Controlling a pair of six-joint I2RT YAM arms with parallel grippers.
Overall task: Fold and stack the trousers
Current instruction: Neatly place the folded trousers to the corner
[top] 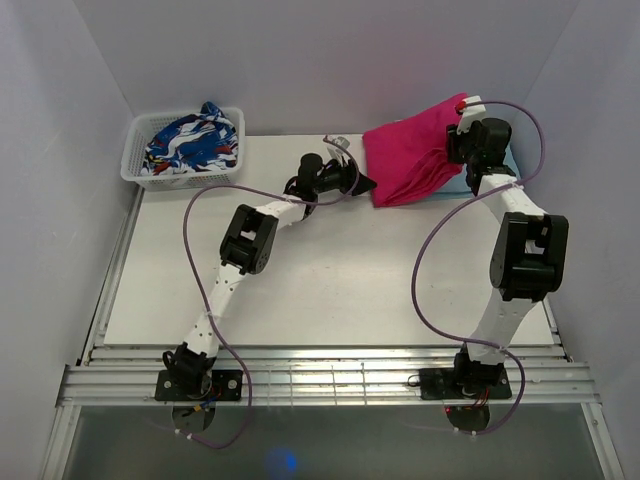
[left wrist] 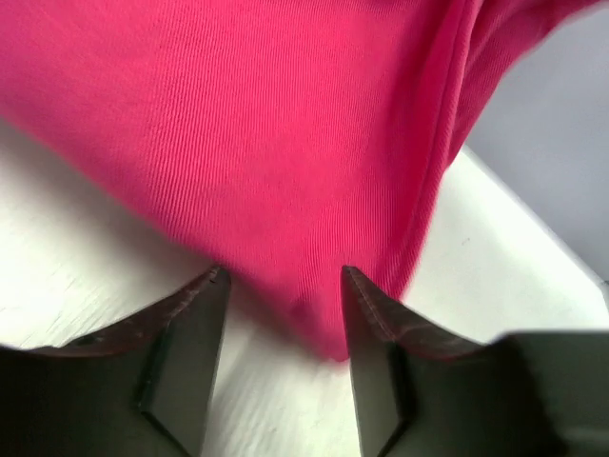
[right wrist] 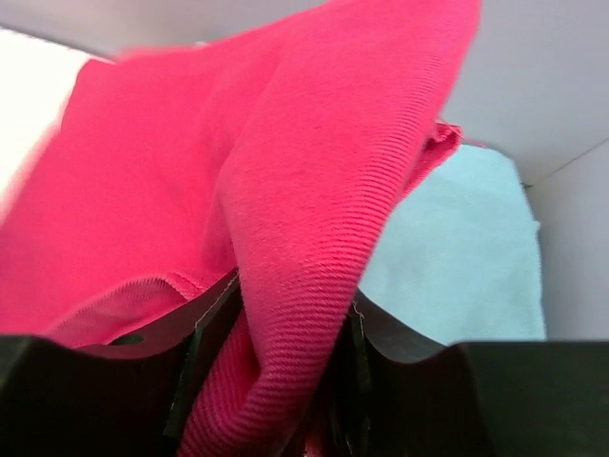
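Observation:
My right gripper needs to let go of the magenta-pink trousers squarely on top of the light blue folded cloth [top: 468,152].
The magenta-pink trousers [top: 410,150] lie folded at the back right of the table, partly lifted at their far right corner. There my right gripper [top: 463,125] is shut on them; in the right wrist view a thick fold of the trousers [right wrist: 314,219] runs between the right gripper [right wrist: 285,314] fingers. My left gripper [top: 365,185] sits at the trousers' near left corner. In the left wrist view the left gripper [left wrist: 285,286] stands open, and the corner of the trousers [left wrist: 285,143] lies loose on the table between its fingertips.
A light blue folded cloth [right wrist: 457,257] lies under the trousers at the right wall [top: 512,160]. A white basket [top: 135,165] at the back left holds a blue-white-red patterned garment [top: 190,140]. The white walls stand close on three sides.

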